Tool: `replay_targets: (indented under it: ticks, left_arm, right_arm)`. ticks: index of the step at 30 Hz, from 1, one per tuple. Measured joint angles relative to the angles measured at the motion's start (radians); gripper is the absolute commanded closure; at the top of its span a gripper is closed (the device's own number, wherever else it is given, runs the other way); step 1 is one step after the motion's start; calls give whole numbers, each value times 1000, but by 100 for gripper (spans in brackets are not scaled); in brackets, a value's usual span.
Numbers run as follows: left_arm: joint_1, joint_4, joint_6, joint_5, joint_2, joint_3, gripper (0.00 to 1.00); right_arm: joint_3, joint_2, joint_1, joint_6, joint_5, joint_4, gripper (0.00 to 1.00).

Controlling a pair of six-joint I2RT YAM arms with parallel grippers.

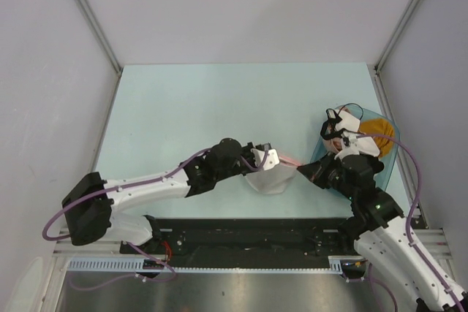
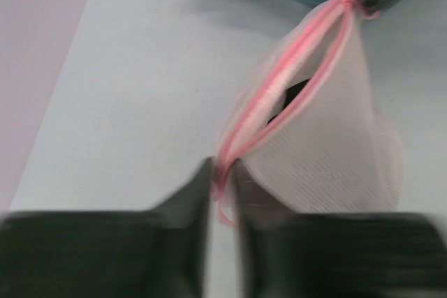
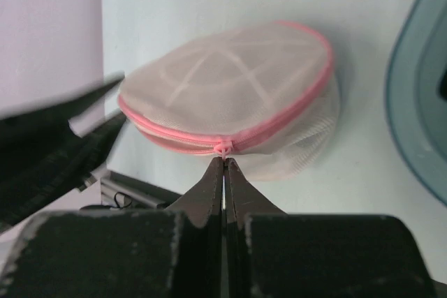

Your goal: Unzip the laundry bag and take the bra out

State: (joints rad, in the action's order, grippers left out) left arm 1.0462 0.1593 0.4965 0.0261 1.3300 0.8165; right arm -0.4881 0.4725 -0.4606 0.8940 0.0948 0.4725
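My left gripper holds the pink trim's far end, a long slit from the zipper pull, so it should regrip the pink trim nearer the zipper pull (image 2: 297, 48).
The laundry bag (image 1: 270, 174), a white mesh pouch with pink-trimmed rims, hangs between my two grippers above the table's near middle. My left gripper (image 1: 257, 160) is shut on the pink trim at its left end (image 2: 223, 176). My right gripper (image 1: 302, 172) is shut on the pink zipper pull (image 3: 223, 149), fingertips pressed together. In the left wrist view the zipper seam (image 2: 293, 82) gapes in a long slit with a dark opening inside. The right wrist view shows the bag (image 3: 230, 88) as one dome. The bra is hidden inside the mesh.
A teal basin (image 1: 386, 153) with orange cloth (image 1: 382, 132) stands at the right edge, just behind my right arm; its rim shows in the right wrist view (image 3: 419, 102). The light table (image 1: 219, 107) runs back to white walls. A black rail lies along the near edge.
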Motion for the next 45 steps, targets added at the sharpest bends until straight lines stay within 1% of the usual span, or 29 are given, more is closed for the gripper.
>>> replay_targets:
  ticks: [1, 2, 6, 10, 15, 20, 24, 27, 30, 32, 33, 34, 35, 36, 41, 43, 45]
  left_arm:
    - [-4, -5, 8, 6, 0, 2, 31]
    - [-6, -11, 4, 15, 1, 6, 28]
    - [-23, -114, -12, 18, 10, 84, 25]
    - [-37, -176, -29, -40, -12, 158, 24]
    - [-16, -275, -48, -110, -24, 246, 25]
    - [52, -291, -51, -126, -14, 243, 24]
    - [91, -294, -52, -134, 34, 242, 25]
    - [101, -291, -52, -133, 76, 239, 26]
    - [102, -281, -51, -121, 107, 219, 30]
    - [102, -275, -52, -105, 122, 211, 39]
    - [102, -274, -52, -97, 130, 210, 46]
    - [102, -270, -54, -85, 138, 210, 75]
    - [102, -262, -54, -72, 146, 210, 89]
    - [102, -256, -64, -63, 150, 210, 100]
    - [102, -238, -48, -23, 159, 209, 99]
    - [103, -211, -43, -21, 148, 188, 99]
    - [98, -184, -40, -22, 107, 138, 100]
  right_arm:
    - [0, -2, -27, 10, -8, -6, 100]
    - [0, 0, -51, 18, -18, -13, 100]
    - [0, 29, -153, 55, -72, -42, 100]
    - [0, 45, -224, 82, -121, -64, 100]
    - [0, 63, -234, 90, -151, -82, 100]
    - [0, 68, -234, 93, -159, -93, 100]
    - [0, 74, -234, 94, -159, -99, 100]
    - [0, 74, -234, 100, -160, -99, 100]
    - [0, 71, -234, 100, -164, -99, 100]
    - [0, 70, -234, 100, -165, -99, 100]
    - [0, 70, -234, 100, -166, -99, 100]
    - [0, 69, -234, 100, -167, -99, 100]
    - [0, 70, -234, 100, -167, -98, 100]
    - [0, 69, -234, 100, -167, -96, 100]
    - [10, 37, -227, 98, -185, -71, 100]
    - [27, 11, -176, 92, -174, -59, 100]
    - [55, -16, -92, 82, -150, -48, 100]
